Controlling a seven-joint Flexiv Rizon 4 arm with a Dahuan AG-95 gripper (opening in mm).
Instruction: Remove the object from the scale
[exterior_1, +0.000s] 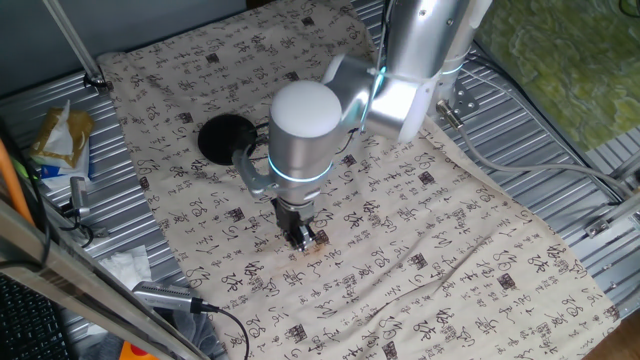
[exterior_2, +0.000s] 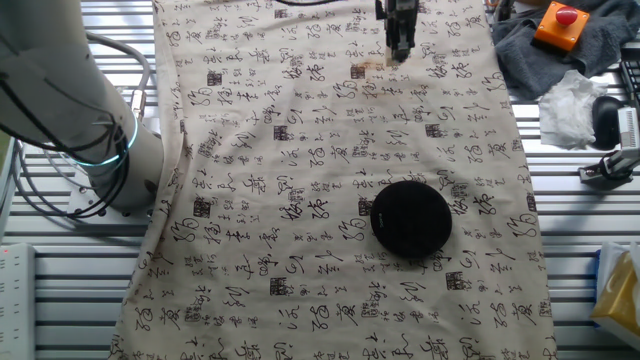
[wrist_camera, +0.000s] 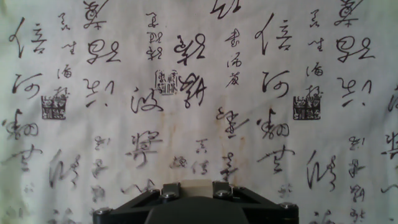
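I should release the small light-tan object on the printed cloth (exterior_1: 296, 251) beside the brownish stain and dark square print with my gripper.
The scale (exterior_1: 225, 137) is a flat round black disc on the printed cloth, with nothing on it; it also shows in the other fixed view (exterior_2: 411, 217). My gripper (exterior_1: 303, 236) is well away from it, down at the cloth. In the hand view the gripper (wrist_camera: 196, 186) has its two fingers pressed against the sides of the small light-tan object (wrist_camera: 196, 183). A tan corner of the object (exterior_1: 318, 240) shows beside the fingers. In the other fixed view the gripper (exterior_2: 400, 45) hides the object.
The cloth (exterior_1: 430, 230) lies wrinkled over a ribbed metal table. Tissue, cables and a cylindrical tool (exterior_1: 165, 297) lie off its left edge. An orange device with a red button (exterior_2: 560, 25) on grey fabric sits beside the cloth.
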